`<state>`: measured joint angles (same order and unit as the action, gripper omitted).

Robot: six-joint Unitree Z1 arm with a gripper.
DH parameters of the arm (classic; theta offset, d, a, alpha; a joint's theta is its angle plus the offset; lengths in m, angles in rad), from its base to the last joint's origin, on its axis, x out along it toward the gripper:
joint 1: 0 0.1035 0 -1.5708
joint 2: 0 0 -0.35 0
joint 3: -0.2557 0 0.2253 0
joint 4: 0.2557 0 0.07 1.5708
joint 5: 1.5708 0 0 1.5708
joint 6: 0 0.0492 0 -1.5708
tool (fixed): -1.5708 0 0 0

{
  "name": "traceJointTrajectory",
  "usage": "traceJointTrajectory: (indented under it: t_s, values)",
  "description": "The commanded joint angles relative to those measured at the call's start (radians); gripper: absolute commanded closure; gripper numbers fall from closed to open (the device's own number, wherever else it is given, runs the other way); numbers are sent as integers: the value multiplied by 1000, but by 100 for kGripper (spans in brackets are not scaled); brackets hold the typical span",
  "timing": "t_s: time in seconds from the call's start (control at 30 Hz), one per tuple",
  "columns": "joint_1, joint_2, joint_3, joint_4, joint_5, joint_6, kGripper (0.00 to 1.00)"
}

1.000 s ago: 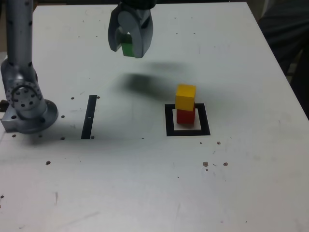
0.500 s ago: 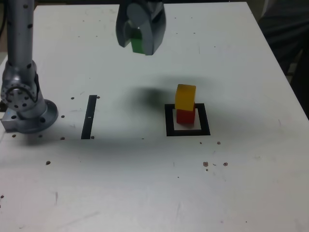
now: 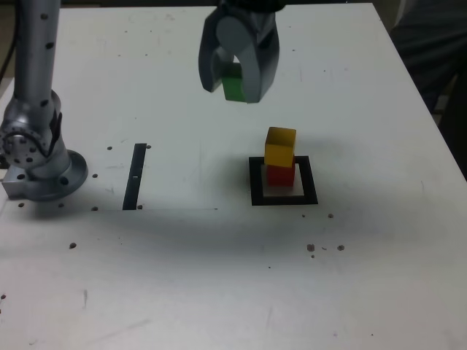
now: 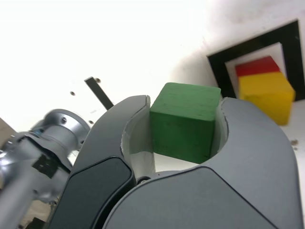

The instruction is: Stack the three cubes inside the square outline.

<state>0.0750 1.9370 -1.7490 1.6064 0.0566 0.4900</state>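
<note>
The robot's gripper will release the green cube on top of the yellow cube (image 3: 285,132) (image 4: 270,104), which stands on the red cube.
My gripper (image 3: 237,86) hangs above the table, shut on the green cube (image 3: 233,86), which the wrist view shows clamped between both fingers (image 4: 186,121). In the exterior view the gripper sits up and to the left of the square outline (image 3: 284,197). Inside that outline the red cube (image 3: 280,176) rests on the white centre, and the yellow cube (image 3: 280,146) stands on top of it, turned slightly. The wrist view also catches the yellow cube (image 4: 267,95), the red cube (image 4: 257,67) and the square outline (image 4: 224,71).
The arm's grey base (image 3: 36,157) stands at the exterior view's left edge. A thin black strip (image 3: 135,176) lies between the base and the outline. Small dark specks dot the white table (image 3: 219,277). A dark shape (image 3: 430,44) sits beyond the table's right edge.
My gripper has carried the green cube to the exterior view's right and a little lower, closer to the stack. The red and yellow cubes have not moved.
</note>
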Motion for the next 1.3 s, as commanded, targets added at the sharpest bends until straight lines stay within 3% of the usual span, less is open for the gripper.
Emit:
traceJointTrajectory:
  t_s: [0.0,0.6,1.27]
  values:
    - [-12,12,-8,15,-2,-15,67]
    - [-114,100,-96,22,-16,-79,67]
    - [-138,129,-135,15,-37,-94,67]
